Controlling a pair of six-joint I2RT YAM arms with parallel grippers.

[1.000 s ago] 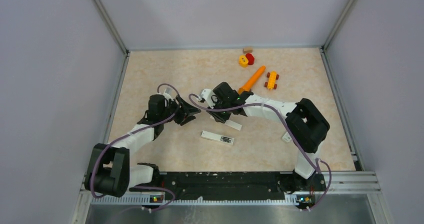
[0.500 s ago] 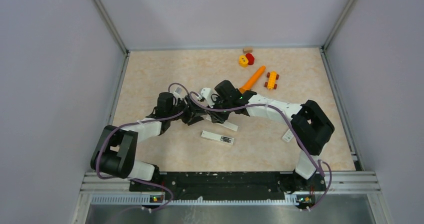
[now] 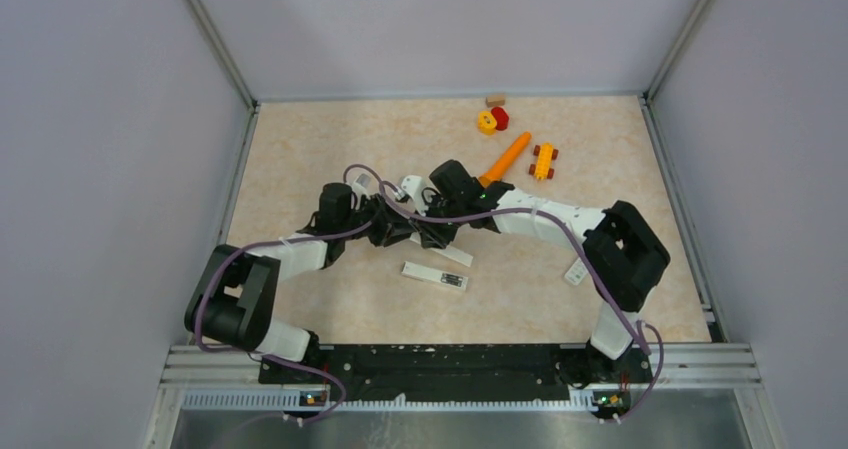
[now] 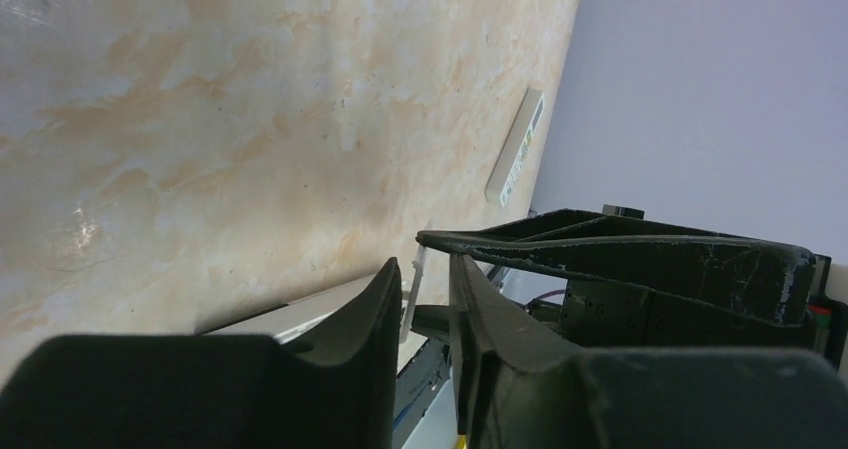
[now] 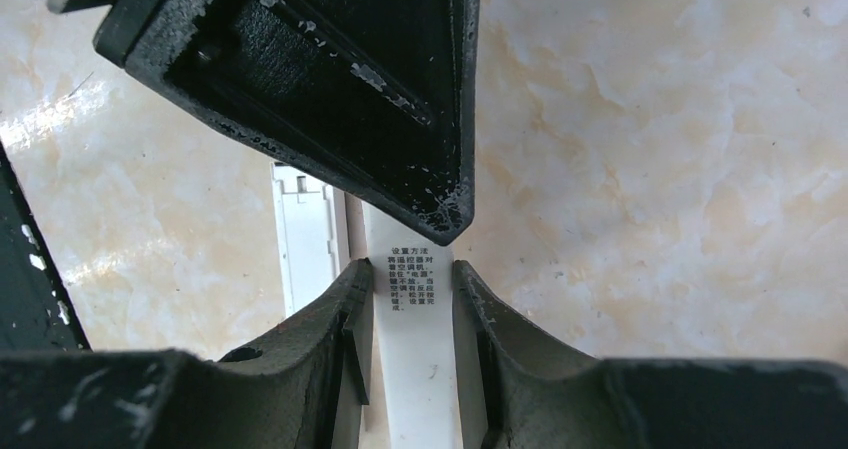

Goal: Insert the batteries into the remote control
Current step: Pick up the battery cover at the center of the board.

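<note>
The robot's right gripper holds the white bar by its printed part, so the left gripper will take that end of the bar before the right gripper takes the bar's loose end [image 3: 462,258].
The remote control's battery cover [image 5: 410,369] is a slim white bar held in my right gripper with its printed back up, and no black end shows on it. My right gripper [image 5: 412,267] is shut across its width, mid-table in the top view [image 3: 432,237], where the bar's free end [image 3: 455,256] sticks out. My left gripper [image 3: 400,227] meets it from the left. One of its fingers [image 5: 330,89] lies over the bar's far part. In the left wrist view its jaws [image 4: 425,261] stand a narrow gap apart with a thin white edge beyond. Batteries show in the open remote on the table.
A shorter white remote [image 3: 432,275] with a dark end lies just in front of the grippers. A white clip-edged piece [image 5: 305,234] lies beside the held bar. A small white item [image 3: 575,272] sits right. An orange carrot [image 3: 505,159] and small toys [image 3: 543,161] lie behind.
My left arm has swung right until its gripper meets the right one, and its jaws have narrowed. The right gripper has kept its hold and barely shifted.
</note>
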